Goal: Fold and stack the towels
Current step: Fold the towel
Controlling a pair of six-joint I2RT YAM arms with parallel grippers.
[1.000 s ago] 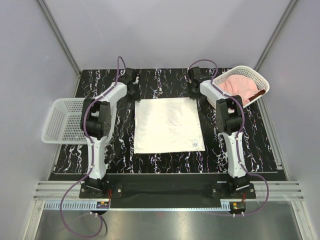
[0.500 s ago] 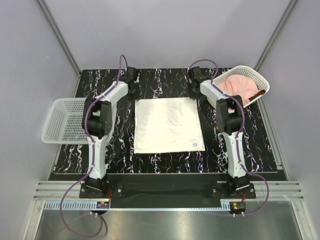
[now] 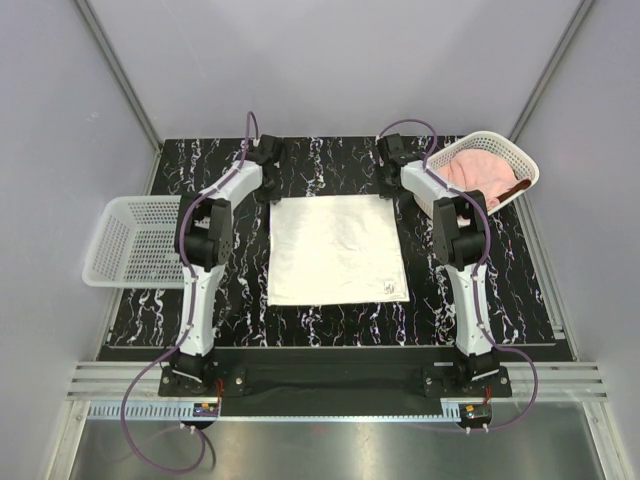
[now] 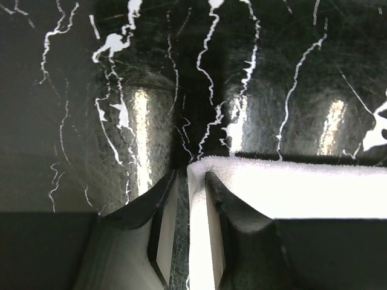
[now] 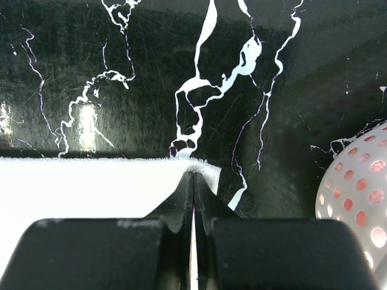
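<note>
I see my left gripper's fingers square to the white towel with only a thin bit of towel inside, so I need to angle them and close on the towel's corner (image 4: pixel 196 167).
A white towel (image 3: pixel 338 250) lies flat in the middle of the black marbled table. My left gripper (image 3: pixel 272 186) is at its far left corner. In the left wrist view the jaws stand a little apart around that corner (image 4: pixel 242 193), with a strip of table showing between the left finger (image 4: pixel 158 211) and the cloth. My right gripper (image 3: pixel 392 186) is at the far right corner. In the right wrist view it (image 5: pixel 193 176) is shut on the towel's edge (image 5: pixel 91 187). A pink towel (image 3: pixel 482 170) lies in the white basket (image 3: pixel 524 165) at the far right.
An empty white mesh basket (image 3: pixel 130 240) sits at the table's left edge. The right basket's wall (image 5: pixel 358 187) shows close to my right gripper. The enclosure walls stand behind and to both sides.
My left arm has shifted a little to the right, bringing its gripper onto the towel's far left corner. The right arm and the towel have not moved.
</note>
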